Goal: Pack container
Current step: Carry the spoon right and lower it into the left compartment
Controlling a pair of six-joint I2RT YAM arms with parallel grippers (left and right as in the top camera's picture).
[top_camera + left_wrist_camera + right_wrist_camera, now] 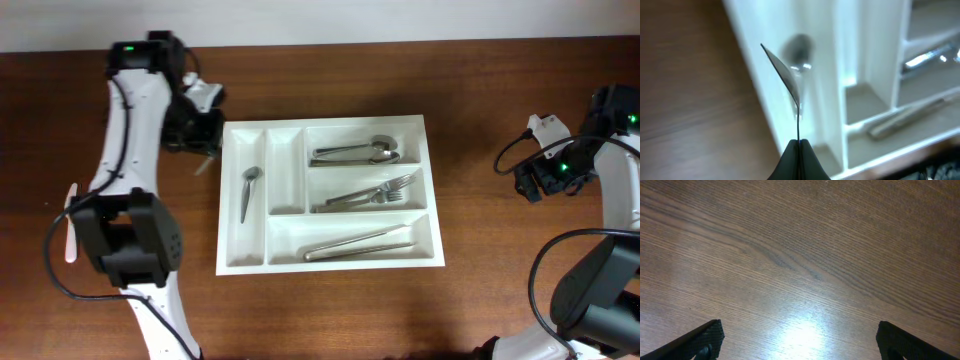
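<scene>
The thin metal utensil will leave my left gripper's hold and rest beside the spoon in the tray's outer narrow compartment (256, 175) (801, 53).
The white cutlery tray (326, 255) lies mid-table. A spoon (248, 190) lies in its leftmost narrow compartment; the second narrow one is bare. The wide compartments hold spoons (355, 152), forks (372, 195) and knives (360, 243). My left gripper (205, 155) hovers just outside the tray's upper left edge. In the left wrist view it (800, 143) is shut on a thin metal utensil (788, 77), seen edge-on, held above the tray's left wall (755, 75). My right gripper (800, 335) is open and empty over bare wood, far right of the tray in the overhead view (528, 180).
A white plastic utensil (71, 225) lies on the table at the far left, beside the left arm's base. The wooden table's far edge runs along the top of the overhead view. Cables hang off the right arm (590, 160).
</scene>
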